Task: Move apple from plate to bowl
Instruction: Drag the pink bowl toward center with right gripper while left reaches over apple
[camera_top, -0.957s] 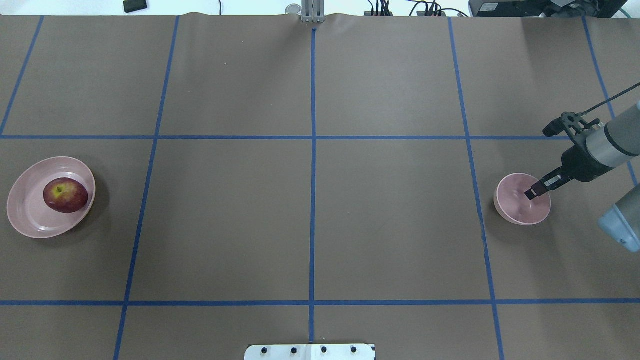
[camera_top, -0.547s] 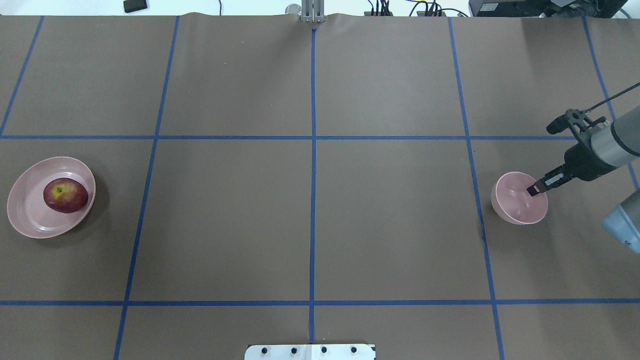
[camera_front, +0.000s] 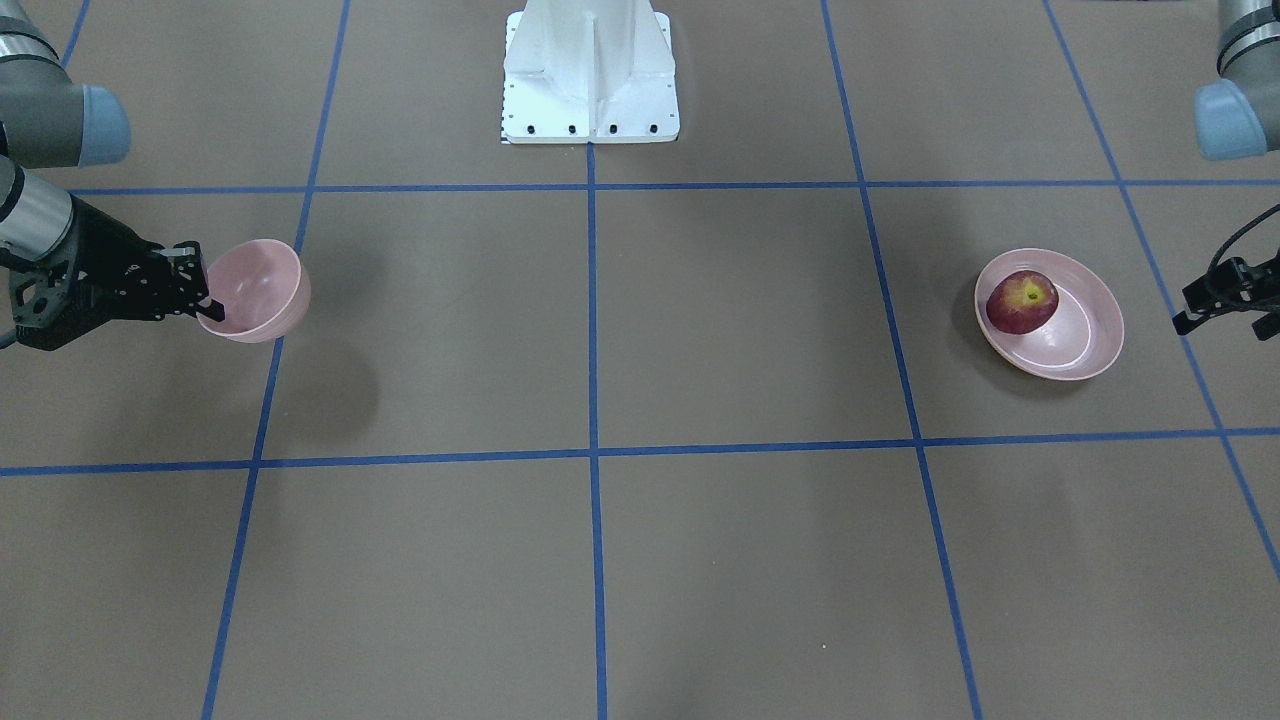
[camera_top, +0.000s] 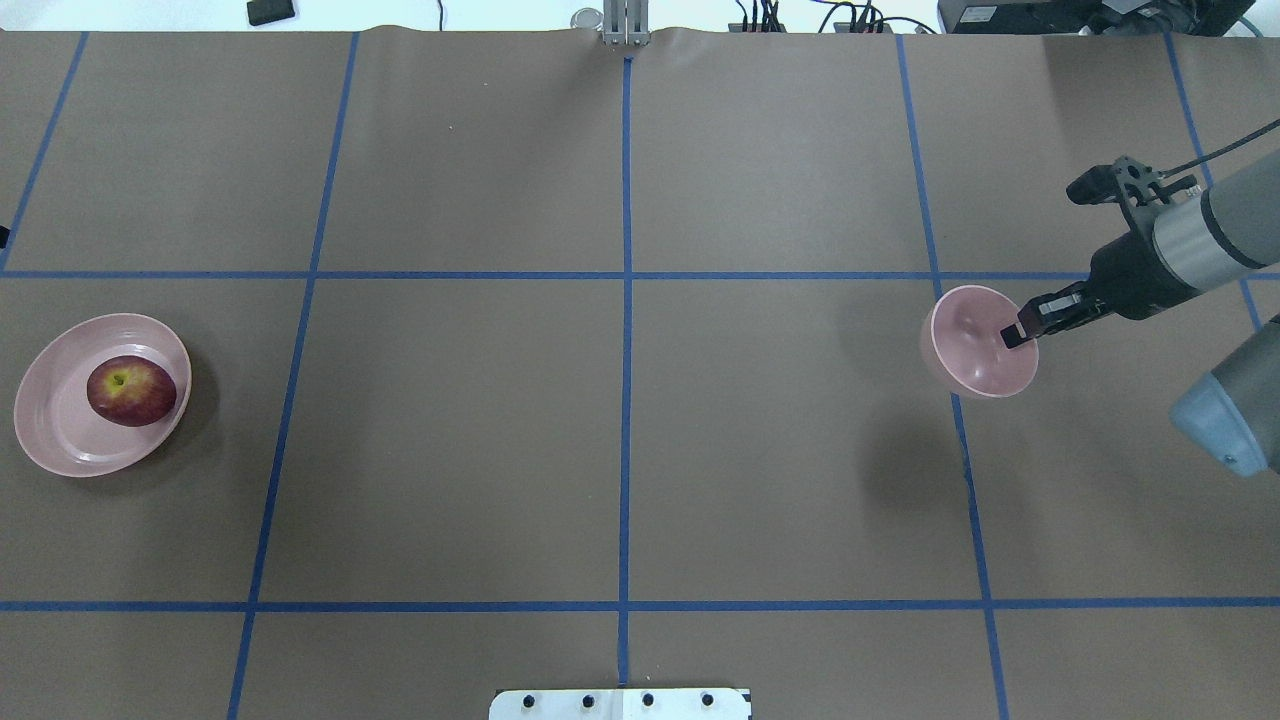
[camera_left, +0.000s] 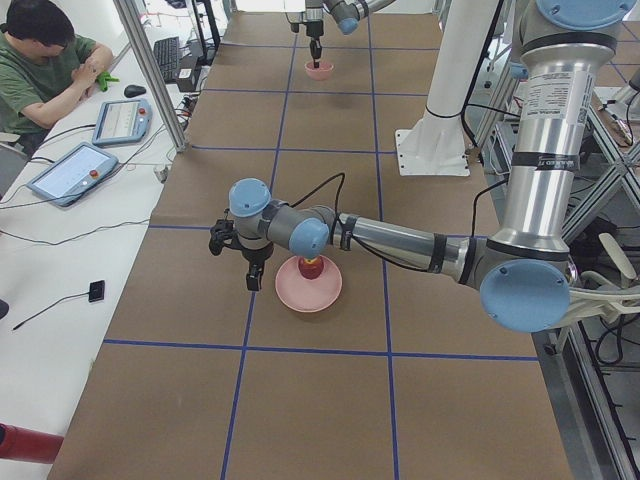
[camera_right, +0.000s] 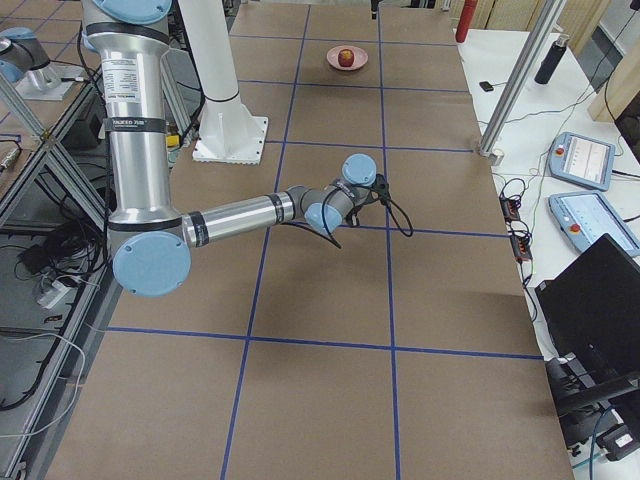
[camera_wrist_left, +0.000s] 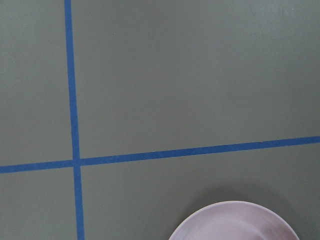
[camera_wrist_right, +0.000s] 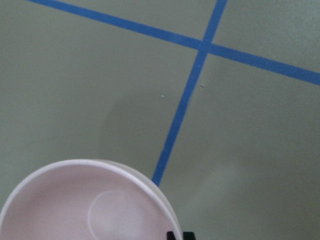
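I need to next move my left gripper to the dark red apple in the pale-pink plate and close it around the apple's middle (camera_front: 1022, 299).
The dark red apple (camera_top: 130, 390) lies in the wide pale-pink plate (camera_top: 50, 440) at the table's left; both also show in the front view, apple (camera_front: 1022, 300) and plate (camera_front: 1095, 350). My right gripper (camera_top: 1013, 334) is shut on the rim of the small deep pink bowl (camera_top: 975, 345) and holds it tilted above the table, its shadow apart below. The bowl fills the bottom of the right wrist view (camera_wrist_right: 75, 205). My left gripper (camera_left: 255, 278) hangs just beside the plate, away from the apple; it is open. The left wrist view shows only the plate's rim (camera_wrist_left: 235, 220).
Blue tape lines (camera_top: 625, 300) divide the brown table. The white robot base (camera_front: 590, 80) stands at the near middle edge. A seated person (camera_left: 45, 60), tablets (camera_left: 70, 172) and a metal post (camera_left: 150, 70) are past the table's far side.
My right gripper has lifted the bowl off the table and carried it leftward and away from the robot. The apple and plate have not moved.
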